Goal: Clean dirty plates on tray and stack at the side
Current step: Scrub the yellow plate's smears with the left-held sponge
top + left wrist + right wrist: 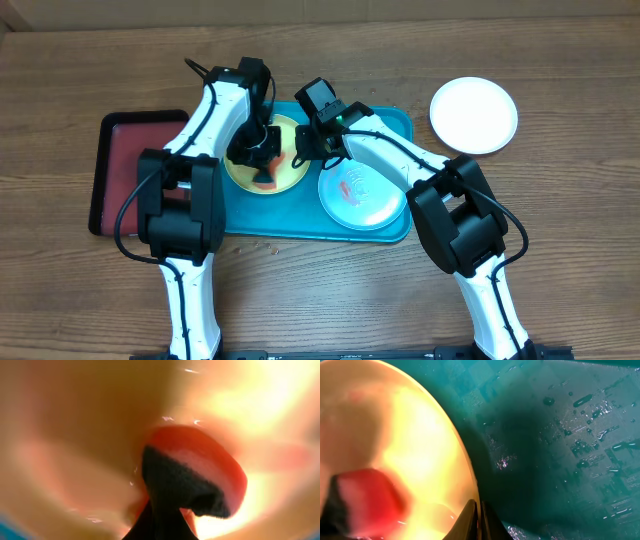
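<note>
Next, I let go of the red sponge with my left gripper on the middle of the dark red tray (150,168).
The yellow-green plate (285,172) lies on the left half of the turquoise tray (300,222). My left gripper (256,150) is down over it, shut on a red sponge with a black scrub face (210,460) that is pressed on the plate (75,435). My right gripper (479,520) is shut on that plate's right rim (410,435), with the wet tray floor (560,435) beside it. The pale mint plate (362,195), with red smears, lies on the tray's right half. The white plate (474,115) rests on the table off the tray at the far right.
A dark red, black-rimmed tray (125,170) sits directly left of the turquoise one. The right arm reaches over the turquoise tray's middle, the left arm over its left end. Bare wooden table (560,220) surrounds the trays.
</note>
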